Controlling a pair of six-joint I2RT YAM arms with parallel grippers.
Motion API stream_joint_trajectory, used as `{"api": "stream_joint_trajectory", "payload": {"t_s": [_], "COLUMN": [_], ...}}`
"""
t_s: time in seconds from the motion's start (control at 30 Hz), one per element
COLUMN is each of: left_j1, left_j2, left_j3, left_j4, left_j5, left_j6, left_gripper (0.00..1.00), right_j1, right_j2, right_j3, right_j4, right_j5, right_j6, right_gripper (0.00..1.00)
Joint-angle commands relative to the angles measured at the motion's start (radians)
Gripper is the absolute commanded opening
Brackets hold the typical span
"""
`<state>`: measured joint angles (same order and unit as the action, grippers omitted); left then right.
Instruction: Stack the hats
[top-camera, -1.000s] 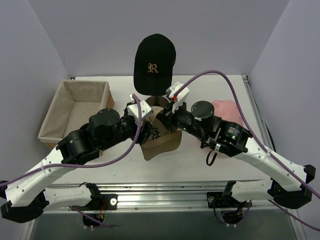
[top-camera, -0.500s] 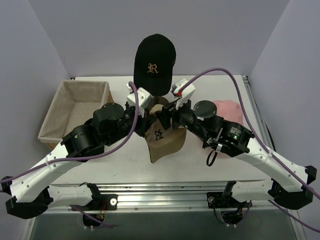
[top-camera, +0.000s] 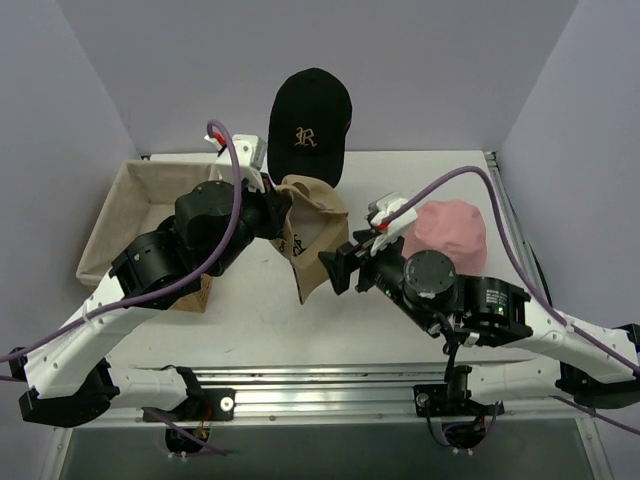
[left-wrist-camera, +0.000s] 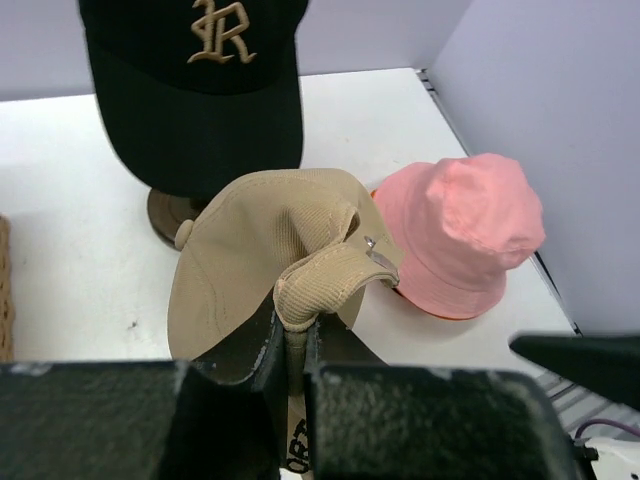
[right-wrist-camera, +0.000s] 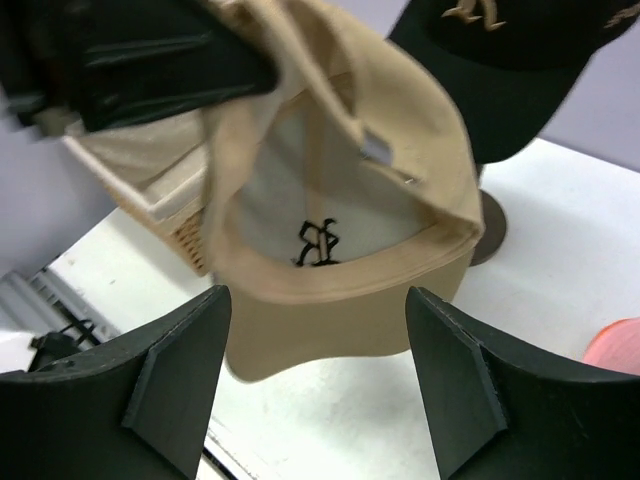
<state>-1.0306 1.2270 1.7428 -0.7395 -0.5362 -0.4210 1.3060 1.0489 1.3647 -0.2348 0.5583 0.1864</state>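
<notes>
The robot's right gripper will next move to the tan cap and close on the hanging brim's lower edge (top-camera: 304, 296) (right-wrist-camera: 254, 366).
The black cap with a gold "R" (top-camera: 308, 125) sits on a form at the back, also seen in the left wrist view as the black cap (left-wrist-camera: 200, 80). My left gripper (top-camera: 283, 205) is shut on the back strap of the tan cap (top-camera: 312, 238), which hangs above the table, brim down. In its own view the left gripper (left-wrist-camera: 293, 332) pinches the strap of the tan cap (left-wrist-camera: 255, 265). My right gripper (top-camera: 334, 273) stands open just to the right and clear of the tan cap (right-wrist-camera: 340, 190); nothing lies between the right gripper's (right-wrist-camera: 325, 385) fingers. The pink hat (top-camera: 447, 232) lies at the right, an orange edge (left-wrist-camera: 445, 315) showing beneath it.
A woven basket (top-camera: 120, 215) with a cloth lining stands at the left, partly behind my left arm. The dark round stand base (left-wrist-camera: 165, 208) sits under the black cap. Side walls close in the table left and right.
My left gripper has shut on the tan cap's strap and lifted it up and back. My right gripper has let go, opened, and drawn back toward the near right.
</notes>
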Motion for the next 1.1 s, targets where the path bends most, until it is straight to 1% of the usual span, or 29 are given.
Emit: {"api": "stream_joint_trajectory", "payload": {"t_s": [0.0,0.03,0.1,0.2,0.3,0.63,0.73,0.77,0.9,1.0,1.07], "left_j1": [0.015,0.015,0.018,0.020,0.020,0.020,0.020,0.020,0.020,0.020,0.020], "left_j2": [-0.015,-0.018,-0.024,-0.030,-0.037,-0.058,-0.078,-0.083,-0.095,-0.103,-0.106], "left_j3": [0.064,0.067,0.067,0.078,0.089,0.080,0.058,0.052,0.043,0.027,0.020], "left_j4": [-0.035,-0.038,-0.035,-0.046,-0.049,-0.023,-0.006,-0.003,0.005,0.018,0.023], "left_j5": [-0.091,-0.097,-0.091,-0.093,-0.107,-0.120,-0.127,-0.127,-0.114,-0.101,-0.096], "left_j6": [-0.068,-0.073,-0.082,-0.099,-0.111,-0.145,-0.160,-0.165,-0.171,-0.182,-0.190], "left_gripper": [0.02,0.02,0.02,0.02,0.02,0.02,0.02,0.02,0.03,0.02,0.02], "right_j1": [0.125,0.162,0.241,0.294,0.311,0.322,0.320,0.317,0.293,0.268,0.259], "right_j2": [0.031,0.057,0.080,0.105,0.147,0.296,0.333,0.338,0.352,0.355,0.355], "right_j3": [-0.013,-0.015,-0.009,-0.025,-0.052,-0.064,-0.067,-0.067,-0.087,-0.122,-0.136], "right_j4": [0.018,0.023,0.034,0.078,0.118,0.203,0.206,0.200,0.235,0.313,0.337], "right_j5": [0.159,0.233,0.281,0.313,0.336,0.520,0.594,0.612,0.595,0.555,0.545], "right_j6": [0.030,0.027,0.021,0.018,0.005,0.088,0.125,0.137,0.139,0.113,0.107], "right_gripper": [0.66,0.67,0.68,0.68,0.68,0.66,0.64,0.61,0.58,0.56,0.52]}}
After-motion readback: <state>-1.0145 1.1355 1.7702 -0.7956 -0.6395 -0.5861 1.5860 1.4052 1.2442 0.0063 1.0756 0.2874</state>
